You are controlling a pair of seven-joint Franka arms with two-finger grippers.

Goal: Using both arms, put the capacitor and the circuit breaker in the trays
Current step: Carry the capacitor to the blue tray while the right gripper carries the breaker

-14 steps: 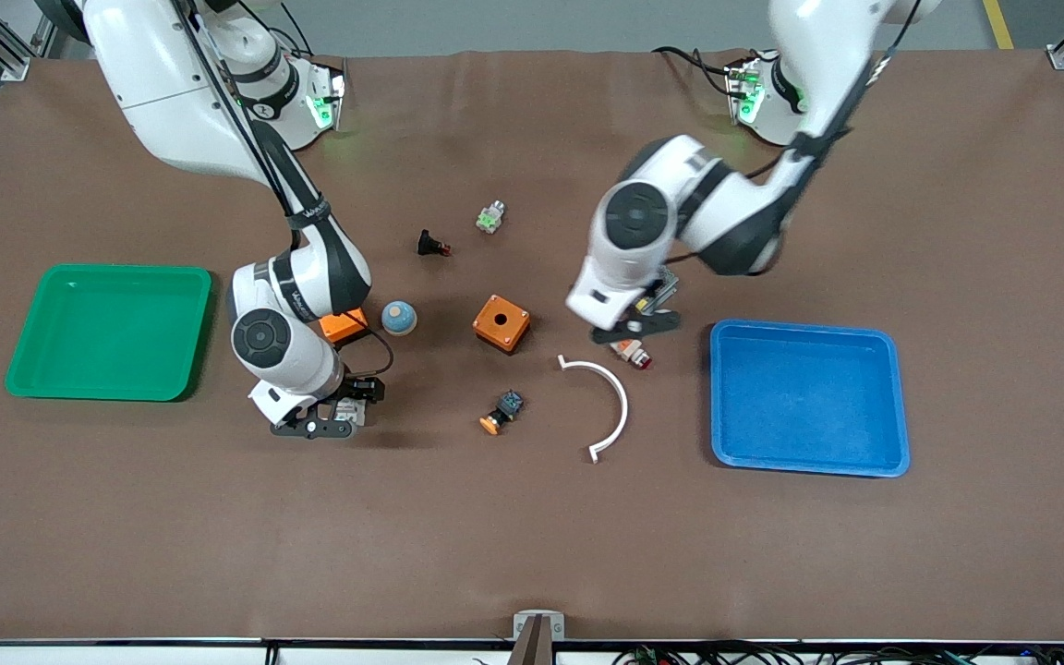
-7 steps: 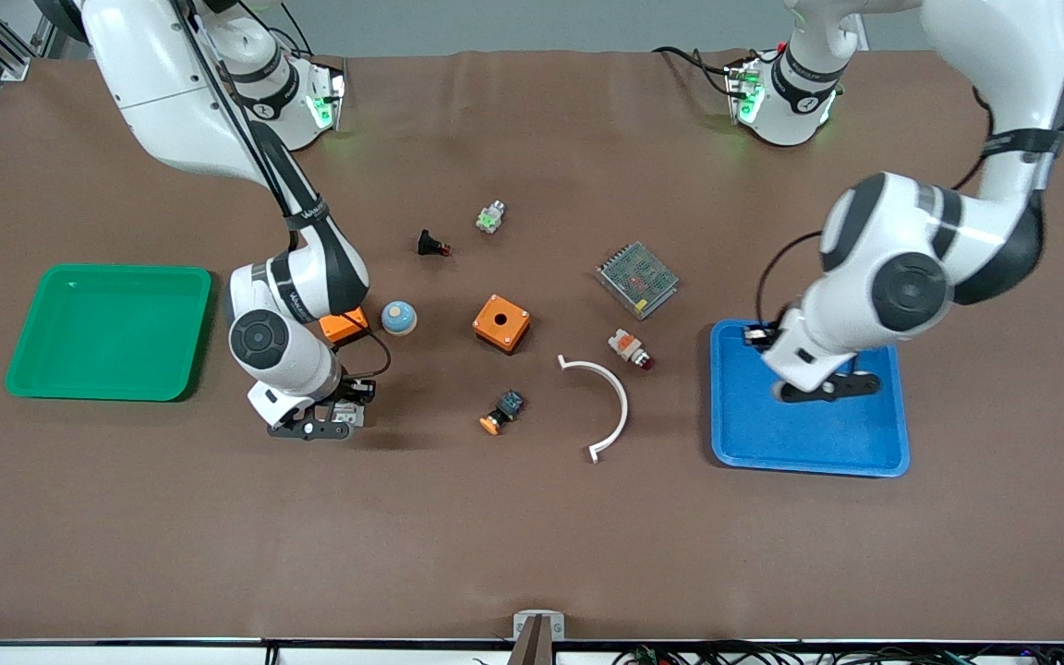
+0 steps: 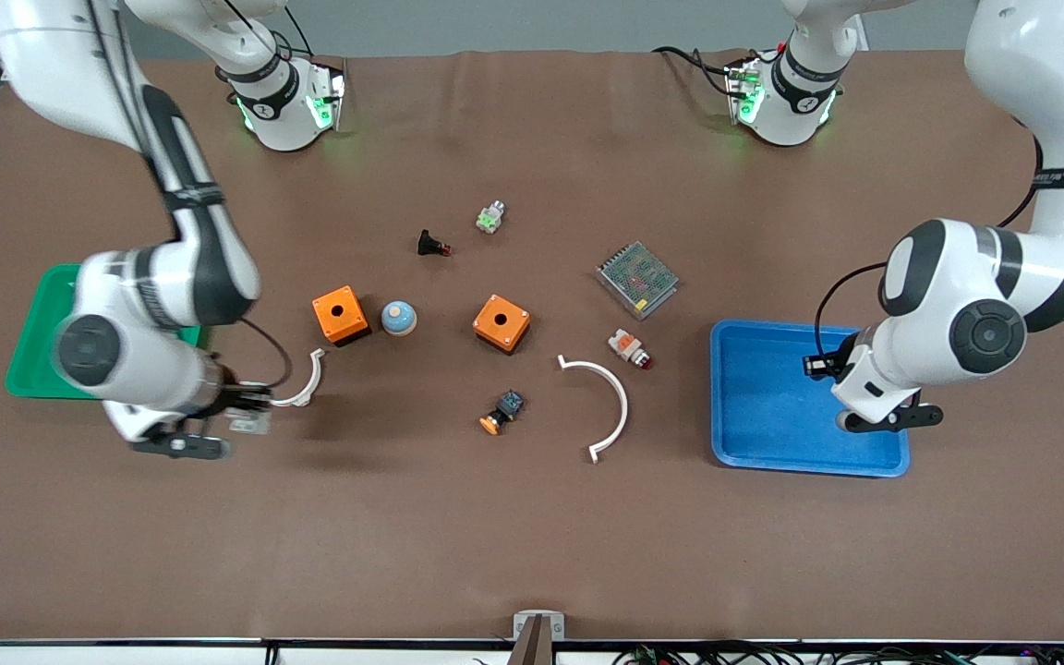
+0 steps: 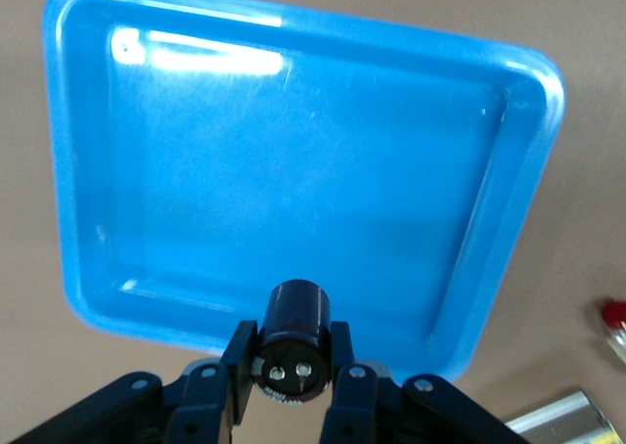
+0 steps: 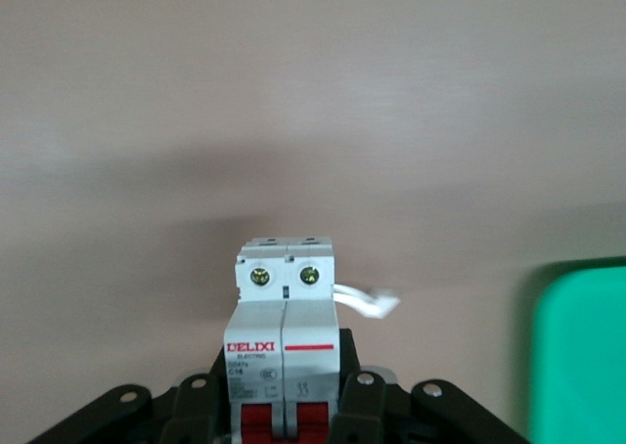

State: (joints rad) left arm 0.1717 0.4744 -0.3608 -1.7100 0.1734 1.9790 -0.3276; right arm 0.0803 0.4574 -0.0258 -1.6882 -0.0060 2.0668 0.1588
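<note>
I need to set the capacitor down with my left gripper around the middle of the blue tray's bottom (image 3: 816, 392) (image 4: 274, 201). The capacitor is now over the blue tray.
The capacitor (image 4: 293, 329), a short black cylinder, sits clamped between the fingers of my left gripper (image 4: 290, 354), which hangs over the blue tray (image 4: 293, 170). In the front view the left gripper (image 3: 888, 420) is above that blue tray's (image 3: 772, 397) right-hand side. My right gripper (image 5: 284, 400) is shut on the circuit breaker (image 5: 286, 327), a white-grey block with red toggles at the jaw end. From the front, the right gripper (image 3: 232, 422) holds the circuit breaker (image 3: 250, 421) above the bare mat beside the green tray (image 3: 29, 369).
Two orange boxes (image 3: 340, 315) (image 3: 501, 322), a blue dome (image 3: 398, 318), a small white arc (image 3: 303, 383), a large white arc (image 3: 606, 402), a meshed power unit (image 3: 637, 279) and small button parts (image 3: 630, 348) (image 3: 501, 412) (image 3: 431, 244) lie mid-table.
The left arm swung from mid-table to over the blue tray. The right gripper shut on the circuit breaker and carried it up toward the green tray.
</note>
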